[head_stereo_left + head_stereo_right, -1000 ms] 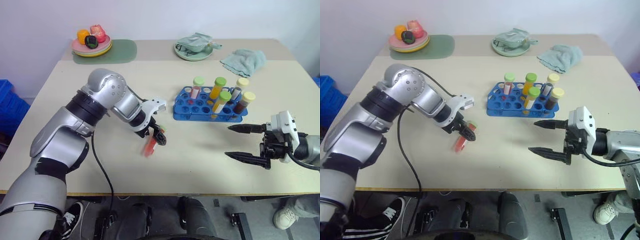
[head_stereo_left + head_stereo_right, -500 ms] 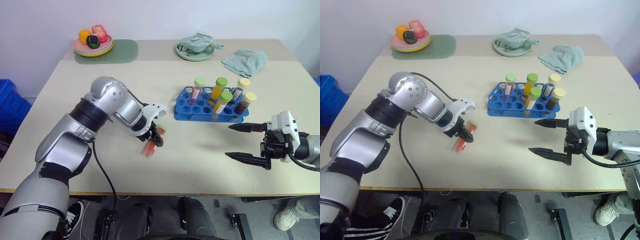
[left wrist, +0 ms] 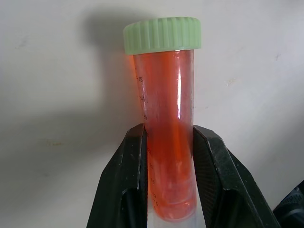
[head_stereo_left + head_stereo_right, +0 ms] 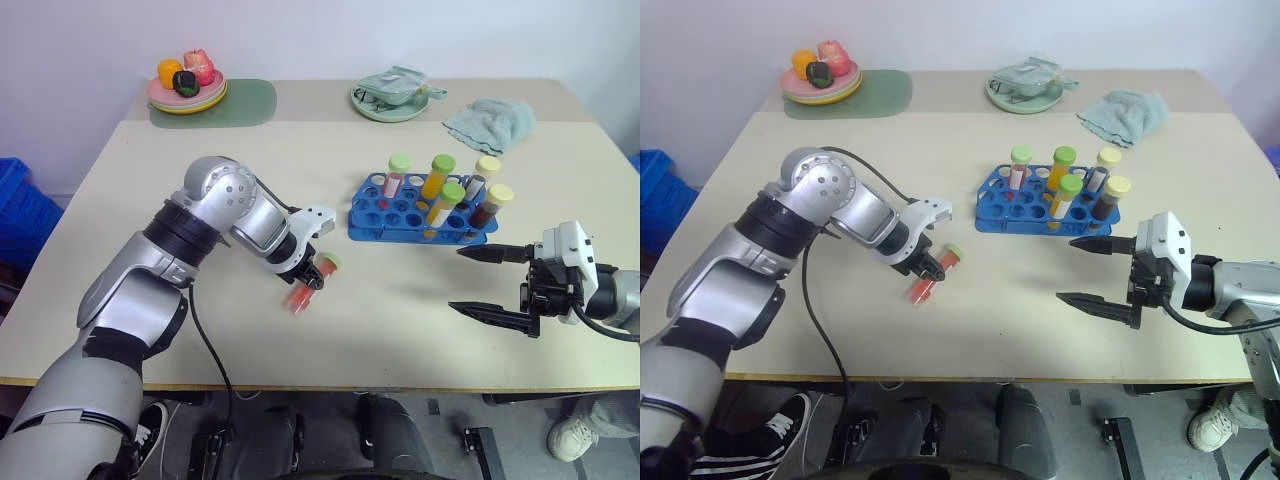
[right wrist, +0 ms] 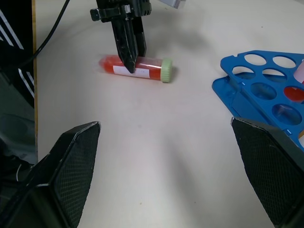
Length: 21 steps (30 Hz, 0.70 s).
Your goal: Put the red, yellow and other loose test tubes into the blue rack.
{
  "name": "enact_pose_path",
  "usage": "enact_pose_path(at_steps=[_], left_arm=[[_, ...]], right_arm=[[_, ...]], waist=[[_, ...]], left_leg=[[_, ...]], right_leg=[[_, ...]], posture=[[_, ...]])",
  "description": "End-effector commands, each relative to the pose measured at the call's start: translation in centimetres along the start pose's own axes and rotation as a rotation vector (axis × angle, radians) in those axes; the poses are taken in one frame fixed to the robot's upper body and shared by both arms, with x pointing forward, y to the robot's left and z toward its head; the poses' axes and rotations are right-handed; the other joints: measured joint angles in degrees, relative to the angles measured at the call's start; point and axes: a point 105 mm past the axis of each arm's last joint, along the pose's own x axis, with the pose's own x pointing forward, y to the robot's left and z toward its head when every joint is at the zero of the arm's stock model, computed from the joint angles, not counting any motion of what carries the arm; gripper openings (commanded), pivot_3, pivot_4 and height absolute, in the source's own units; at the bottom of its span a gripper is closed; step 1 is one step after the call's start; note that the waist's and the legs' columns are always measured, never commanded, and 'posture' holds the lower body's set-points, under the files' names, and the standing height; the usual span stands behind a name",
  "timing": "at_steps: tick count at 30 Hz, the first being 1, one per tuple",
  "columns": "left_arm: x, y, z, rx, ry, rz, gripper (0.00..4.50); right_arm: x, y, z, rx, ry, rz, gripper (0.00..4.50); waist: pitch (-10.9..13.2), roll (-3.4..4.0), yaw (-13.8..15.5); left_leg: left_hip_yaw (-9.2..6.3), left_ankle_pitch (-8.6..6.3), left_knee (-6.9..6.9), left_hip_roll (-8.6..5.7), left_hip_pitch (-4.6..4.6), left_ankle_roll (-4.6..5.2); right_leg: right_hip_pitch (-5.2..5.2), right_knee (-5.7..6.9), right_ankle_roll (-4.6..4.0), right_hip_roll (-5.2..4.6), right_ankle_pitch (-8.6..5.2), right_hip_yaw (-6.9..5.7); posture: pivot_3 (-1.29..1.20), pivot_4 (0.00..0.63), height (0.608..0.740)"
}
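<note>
I can see my left gripper holds the red test tube's middle, too low to stand it in the rack, so I should open it and take the tube nearer its cap (image 3: 165,88).
A red test tube (image 4: 303,291) with a pale green cap lies on the beige table, left of the blue rack (image 4: 415,218). My left gripper (image 4: 308,282) points down onto it and is shut on its middle. In the left wrist view both black fingers (image 3: 128,180) press the red tube (image 3: 166,118) from either side. The rack holds several capped tubes, red, orange and dark, standing upright. My right gripper (image 4: 456,281) hovers open to the right of the rack, with nothing between its fingers. The right wrist view shows the red tube (image 5: 142,68) and the rack's corner (image 5: 237,83).
A plate of toy fruit (image 4: 185,92) on a green mat (image 4: 245,102) sits at the back left. At the back there is a plate with a crumpled cloth (image 4: 390,98), with a teal towel (image 4: 488,120) to its right. A blue crate (image 4: 20,215) stands beside the table.
My left gripper's fingers have closed on the red tube, which has shifted a little under them. The right gripper has stayed open and still.
</note>
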Motion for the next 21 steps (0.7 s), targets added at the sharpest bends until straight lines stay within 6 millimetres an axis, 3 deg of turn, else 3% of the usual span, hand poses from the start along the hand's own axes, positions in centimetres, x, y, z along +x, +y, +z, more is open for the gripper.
enact_pose_path(at_steps=[1, 6, 14, 21], left_arm=[[-0.5, -0.3, 0.1, -0.001, -0.020, -0.024, 0.92], [-1.3, 0.2, 0.0, 0.001, -0.044, -0.009, 0.92], [-4.6, 4.7, -2.5, -0.039, -0.051, 0.155, 0.92], [-5.1, 6.0, -3.0, -0.057, -0.057, 0.200, 0.92]], right_arm=[[-0.2, 0.1, 1.1, -0.048, -0.028, -0.007, 4.50], [-0.1, 0.0, 1.2, -0.047, -0.033, -0.011, 4.50], [0.1, -0.1, 1.3, -0.044, -0.043, -0.017, 4.50], [0.4, -0.2, 1.5, -0.042, -0.051, -0.008, 4.50]], waist=[[0.0, 0.00, 0.0], [0.0, 0.00, -0.1], [0.0, 0.01, -0.1], [0.0, 0.00, -0.1]], left_leg=[[0.00, 0.00, 0.00, 0.00, 0.01, 0.00], [0.00, 0.00, 0.00, 0.00, 0.01, 0.00], [0.01, 0.03, -0.05, 0.00, 0.00, -0.06], [-0.03, 0.03, 0.00, -0.07, -0.05, -0.06]], right_leg=[[0.00, 0.00, 0.00, 0.00, 0.00, 0.00], [0.00, 0.00, 0.00, 0.00, 0.00, 0.00], [-0.08, 0.02, 0.00, 0.03, 0.00, 0.00], [-0.05, 0.02, 0.00, 0.00, 0.00, 0.00]], posture=[[0.00, 0.150, 0.740], [0.00, 0.150, 0.740], [0.00, 0.150, 0.740], [0.00, 0.150, 0.740]])
